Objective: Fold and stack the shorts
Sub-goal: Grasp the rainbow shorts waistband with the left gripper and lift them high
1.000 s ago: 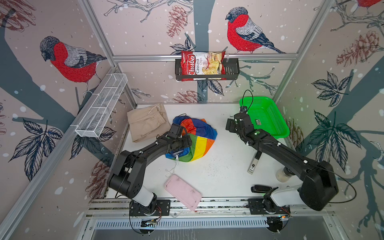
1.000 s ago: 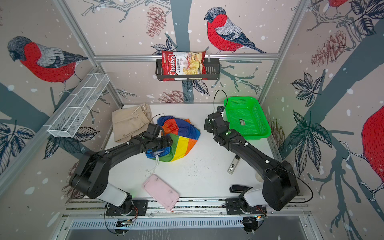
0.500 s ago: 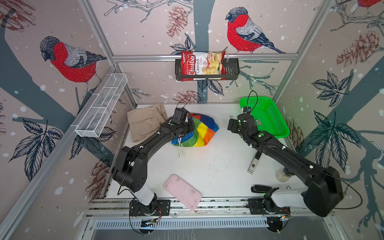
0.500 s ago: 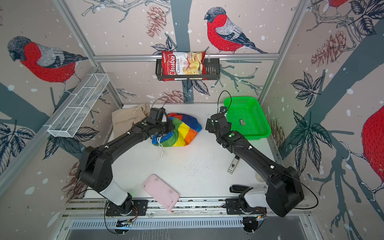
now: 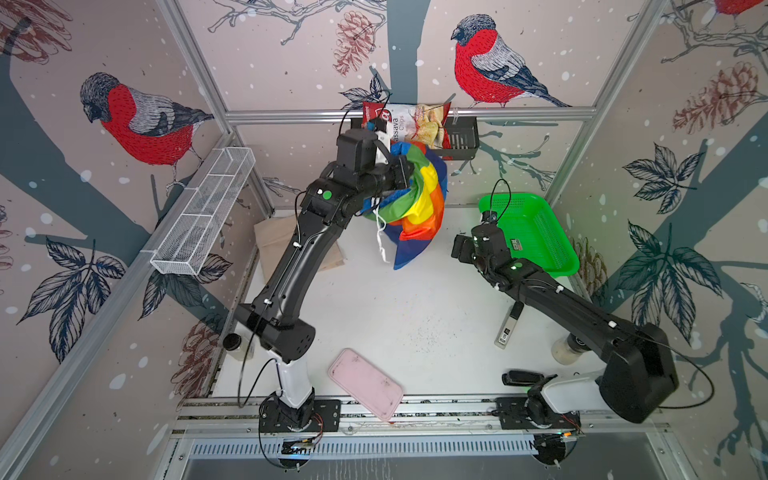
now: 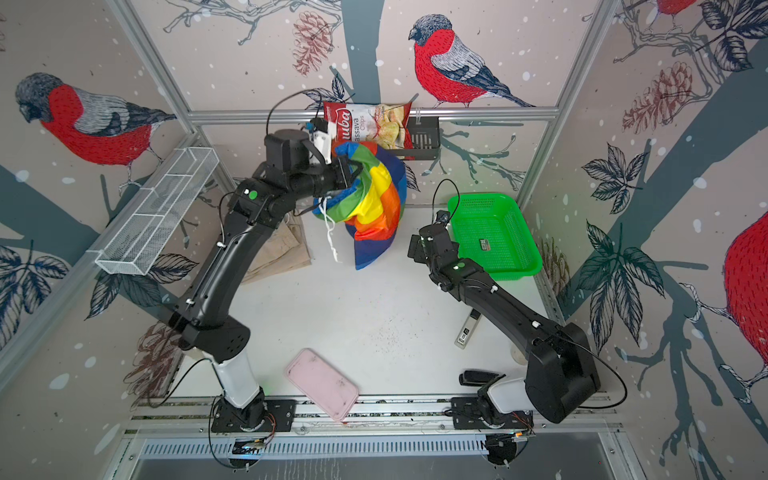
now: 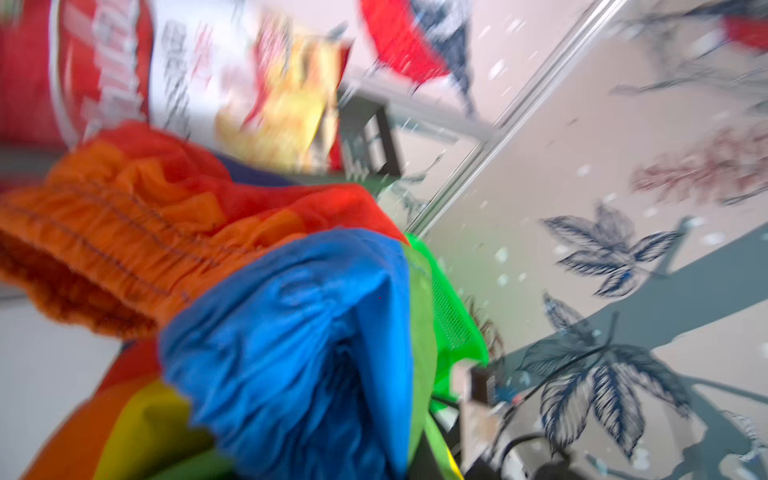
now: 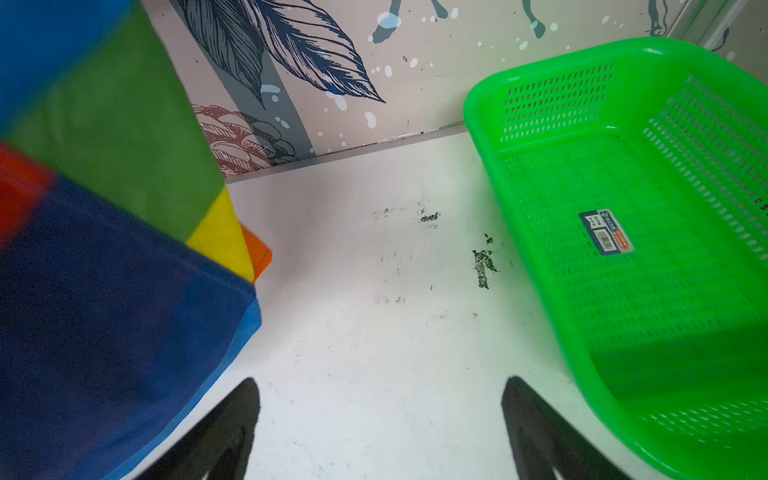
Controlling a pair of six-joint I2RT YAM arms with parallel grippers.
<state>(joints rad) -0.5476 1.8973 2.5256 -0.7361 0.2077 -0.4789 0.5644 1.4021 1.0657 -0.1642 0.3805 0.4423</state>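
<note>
The robot's left gripper will release the striped shorts on the table (image 5: pixel 413 269) between the beige shorts and the green basket.
The striped shorts (image 5: pixel 419 208) (image 6: pixel 374 208) hang in the air over the back of the table, bunched at the waistband, with a white drawstring dangling. My left gripper (image 5: pixel 405 168) (image 6: pixel 345 168) is raised high and shut on their waistband. In the left wrist view the cloth (image 7: pixel 291 332) hides the fingers. The beige shorts (image 5: pixel 274 237) (image 6: pixel 282 249) lie flat at the back left, partly under the left arm. My right gripper (image 5: pixel 461 249) (image 8: pixel 380 382) is open and empty, low over bare table between the hanging shorts (image 8: pixel 104 291) and the basket.
A green mesh basket (image 5: pixel 536 224) (image 8: pixel 623 208) stands at the back right. A pink case (image 5: pixel 365 384) lies at the front edge. A grey stick (image 5: pixel 509 324), a small jar (image 5: pixel 567 351) and a black object (image 5: pixel 521 377) lie near the right arm. A chips bag (image 5: pixel 411 124) sits in a wall rack.
My left gripper shut on the striped shorts and lifted them off the table, up and toward the back wall. The right gripper stayed open.
</note>
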